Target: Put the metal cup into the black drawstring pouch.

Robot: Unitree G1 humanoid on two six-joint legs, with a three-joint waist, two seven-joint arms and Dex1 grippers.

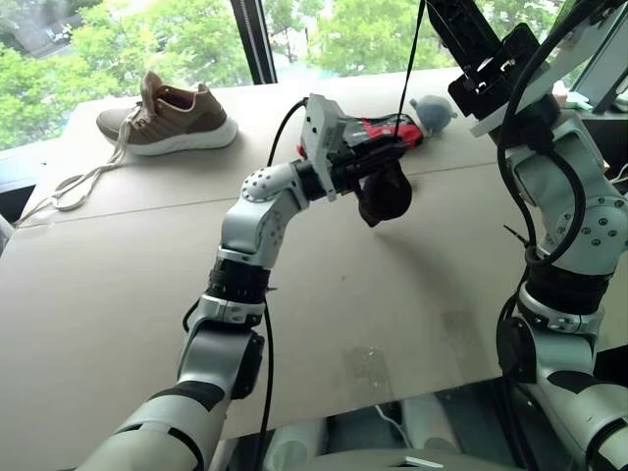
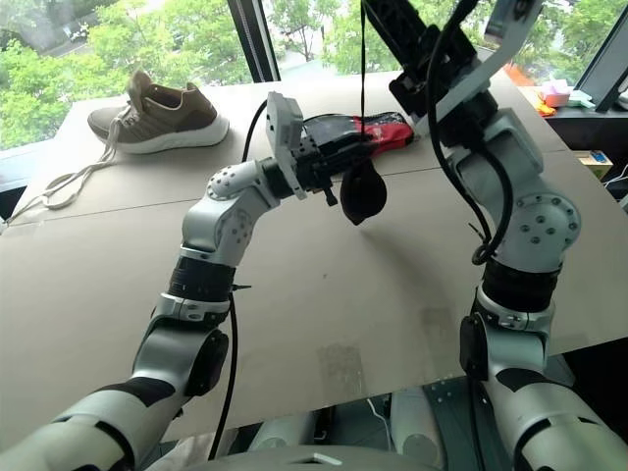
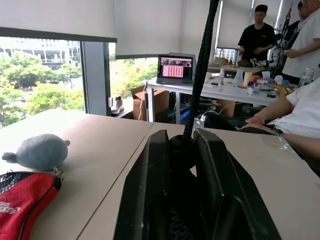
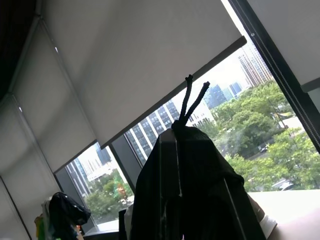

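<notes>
Next, I will let go of the pouch's cord with my right gripper above the tan table (image 1: 408, 209), and the pouch will end up lying in front of the round end of the racket case.
The black drawstring pouch (image 1: 385, 196) hangs in the air above the middle of the table, bulging at its bottom. Its thin black cord (image 1: 407, 69) runs straight up to my right gripper (image 2: 388, 20), which is shut on it. In the right wrist view the knotted cord ends (image 4: 192, 100) stick out above the right gripper (image 4: 182, 132). My left gripper (image 1: 368, 167) reaches in from the left, level with the pouch's gathered mouth. In the left wrist view the left gripper (image 3: 182, 145) is shut on that mouth. The metal cup is hidden.
A brown sneaker (image 1: 172, 118) with loose laces lies at the far left of the tan table (image 1: 98, 294). A black-and-red racket case (image 1: 392, 132) and a grey plush toy (image 1: 432, 111) lie behind the pouch. People (image 3: 260, 35) are at a desk beyond the table.
</notes>
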